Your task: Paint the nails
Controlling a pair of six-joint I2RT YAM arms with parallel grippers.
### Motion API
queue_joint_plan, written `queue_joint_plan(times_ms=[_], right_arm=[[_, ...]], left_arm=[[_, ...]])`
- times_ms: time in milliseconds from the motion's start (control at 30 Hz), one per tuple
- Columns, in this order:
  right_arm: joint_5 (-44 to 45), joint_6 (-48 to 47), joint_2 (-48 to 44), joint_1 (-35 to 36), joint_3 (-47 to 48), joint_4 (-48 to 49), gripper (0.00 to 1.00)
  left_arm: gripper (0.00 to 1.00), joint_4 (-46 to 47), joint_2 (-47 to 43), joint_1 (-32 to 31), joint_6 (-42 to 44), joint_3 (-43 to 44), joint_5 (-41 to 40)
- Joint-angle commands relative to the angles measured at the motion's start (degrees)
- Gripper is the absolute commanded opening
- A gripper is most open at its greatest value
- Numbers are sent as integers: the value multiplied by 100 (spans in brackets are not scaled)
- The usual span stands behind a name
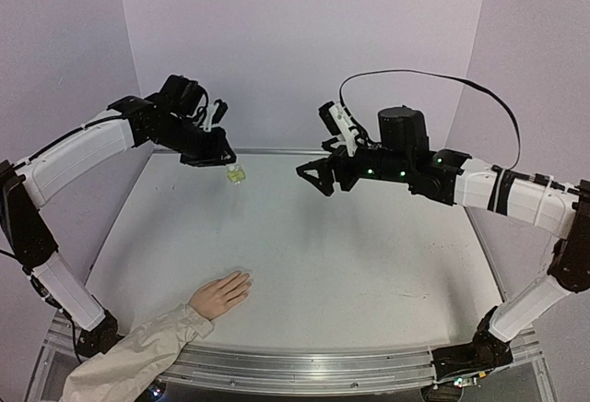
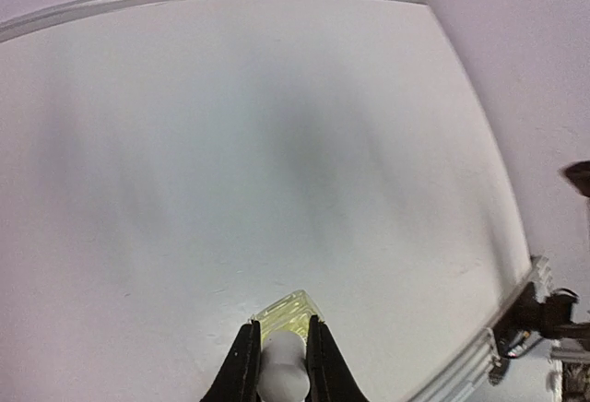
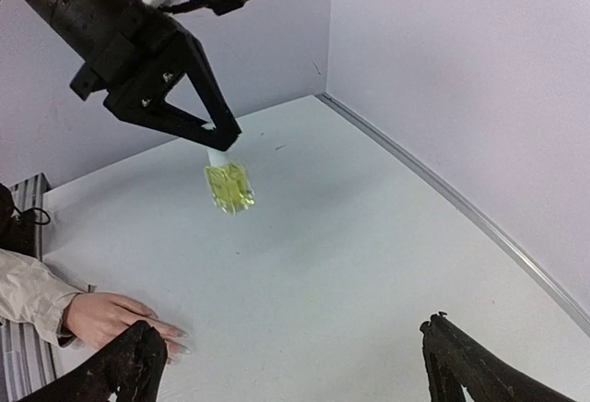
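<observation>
Next, my left gripper sets the small yellow-green bottle down on the table [image 1: 186, 223], in the space between the pale hand and the far rail.
My left gripper [image 1: 229, 159] is shut on the white cap [image 2: 281, 365] of a small yellow-green bottle [image 1: 236, 175], which hangs above the far left of the table. In the left wrist view the black fingers [image 2: 242, 365] clamp the cap, with the bottle [image 2: 293, 313] below it. My right gripper [image 1: 314, 177] hovers to the right of the bottle and apart from it, open wide and empty. A pale hand [image 1: 221, 293] in a beige sleeve [image 1: 138, 356] lies flat near the front edge. Its nails [image 3: 182, 336] point toward the table's middle.
The white table [image 1: 369, 254] has a metal rail along its far edge [image 1: 277, 151] and an aluminium frame at the front [image 1: 323, 365]. Lilac walls close in the back and both sides.
</observation>
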Motion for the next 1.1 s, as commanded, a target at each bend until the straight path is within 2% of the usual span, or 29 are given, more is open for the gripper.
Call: queue_joint_plan(times_ms=[0,200,533,767,933,1067], right_arm=[[748,-195,-674,-5,-259,125,98],[1100,-264,-1130,-7,-615,85,98],[1291,-292,-1418,-19,-800,24,98],[1339,-284,-1510,-13,-854,-19,98],[1354,-290,-1585,-8,-898,-39,98],[1565,-334,-1638,-9,-901,-81,98]], left_arm=[[0,13,-333,324,106,-560,-1374],[0,366,-342,700,93,-1450,-2313],[0,1275,243,1321,-328,-2224,-2618],[0,1662,894,1452,-624,-2384,-2824],[0,2174,1098,1463,-665,-2724,-2911],[0,2219,1185,1464,-695,-2794,-2945]])
